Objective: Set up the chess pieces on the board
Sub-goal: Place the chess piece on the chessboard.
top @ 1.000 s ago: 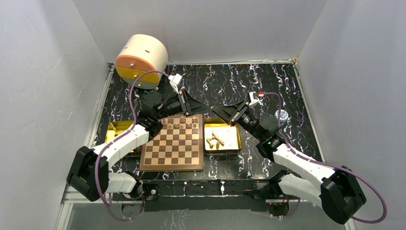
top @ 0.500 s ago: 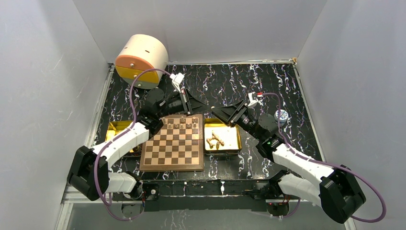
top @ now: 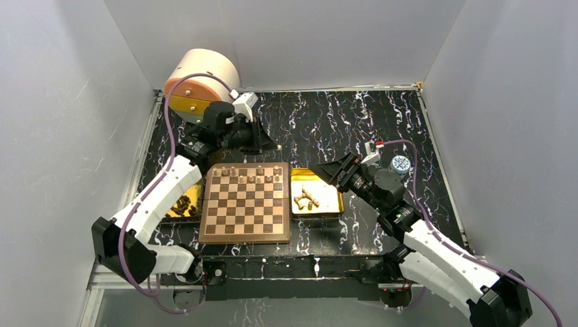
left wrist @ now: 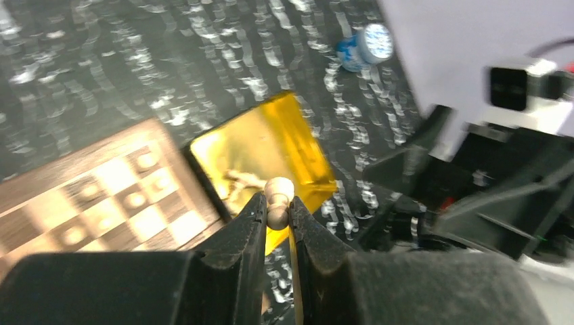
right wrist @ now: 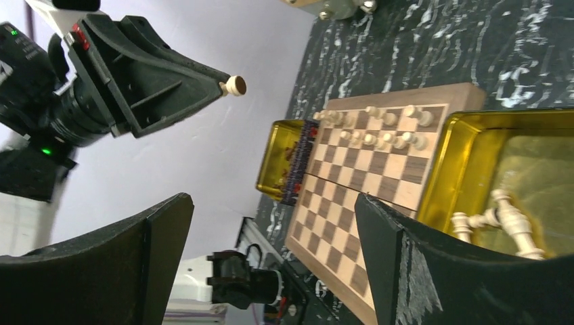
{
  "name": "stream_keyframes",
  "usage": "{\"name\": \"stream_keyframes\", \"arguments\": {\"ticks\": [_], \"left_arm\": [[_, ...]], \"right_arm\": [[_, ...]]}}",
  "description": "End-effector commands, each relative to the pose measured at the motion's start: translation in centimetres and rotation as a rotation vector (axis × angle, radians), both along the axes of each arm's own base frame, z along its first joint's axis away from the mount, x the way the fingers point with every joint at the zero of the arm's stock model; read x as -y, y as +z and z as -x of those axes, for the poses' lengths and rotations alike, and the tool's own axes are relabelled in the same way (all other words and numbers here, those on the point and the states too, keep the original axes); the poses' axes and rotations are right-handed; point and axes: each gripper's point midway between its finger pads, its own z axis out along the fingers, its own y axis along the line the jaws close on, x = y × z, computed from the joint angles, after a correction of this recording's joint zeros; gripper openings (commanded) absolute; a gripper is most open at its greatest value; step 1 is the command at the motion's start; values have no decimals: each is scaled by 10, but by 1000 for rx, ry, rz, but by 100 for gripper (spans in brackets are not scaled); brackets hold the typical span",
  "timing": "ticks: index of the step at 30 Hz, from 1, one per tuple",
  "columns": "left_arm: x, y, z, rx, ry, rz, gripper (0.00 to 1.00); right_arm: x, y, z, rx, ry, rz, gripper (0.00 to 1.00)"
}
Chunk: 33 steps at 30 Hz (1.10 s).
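Next, my left gripper sets the tan pawn down on the square at the drum-side end of the pawn row [top: 233, 180].
The board [top: 245, 208] lies at the table's middle, with several tan chess pieces [top: 250, 176] standing on its two far rows. More chess pieces [top: 306, 199] lie loose in the gold tray [top: 332, 204] on its right. My left gripper [top: 272, 146] hovers beyond the board's far edge, shut on a small tan pawn [left wrist: 279, 195] whose flat base pokes out past the fingertips [left wrist: 256, 213]. From the right wrist I see that pawn [right wrist: 235, 84] in the air. My right gripper [right wrist: 271, 203] stands wide open with nothing in it, above the tray's far edge.
A second gold tray [top: 178, 206] holding dark pieces sits left of the board, partly under my left arm. A cream and orange drum [top: 200, 83] lies at the far left corner. A small blue and white cap [top: 400, 163] rests by my right arm.
The two grippers met tip to tip above the board's far right corner. My right gripper has opened and drawn back right; my left has pulled back left with the pawn.
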Motion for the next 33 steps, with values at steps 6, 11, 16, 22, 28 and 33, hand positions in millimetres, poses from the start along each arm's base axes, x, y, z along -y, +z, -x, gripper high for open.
{"name": "stream_keyframes", "arguments": {"ticks": [6, 11, 16, 22, 28, 33], "left_arm": [[-127, -75, -6, -270, 200, -460, 2], [-158, -102, -1, -377, 248, -555, 2], [-174, -135, 7, -480, 247, -640, 2], [-171, -160, 8, -541, 212, -648, 2], [-171, -176, 2, -561, 202, -666, 3], [-171, -188, -1, -577, 199, -676, 5]], "right_arm": [[16, 4, -6, 73, -66, 127, 99], [18, 1, -6, 84, -69, 156, 99], [20, 1, -8, 91, -78, 181, 99], [22, 3, -7, 106, -83, 201, 99], [27, 6, -10, 118, -112, 209, 99], [29, 7, -10, 120, -122, 209, 99]]}}
